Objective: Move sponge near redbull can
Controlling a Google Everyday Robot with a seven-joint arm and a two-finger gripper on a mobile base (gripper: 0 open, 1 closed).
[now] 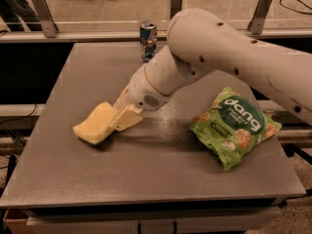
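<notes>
My gripper is holding the pale yellow sponge tilted just above the grey table. It will let go of it on the grey table [153, 65] just in front of the redbull can.
The pale yellow sponge [93, 125] is held tilted just above the grey table [146, 179], left of centre. My gripper [117, 117] is shut on the sponge's right end, with one cream finger [126, 118] showing over it. The white arm reaches in from the upper right. The redbull can [148, 40], blue and silver, stands upright at the table's far edge, well behind the sponge and partly next to the arm.
A green snack bag [234, 126] lies on the right side of the table. A rail with metal posts [44, 13] runs behind the far edge. The table's front edge is near the bottom of the view.
</notes>
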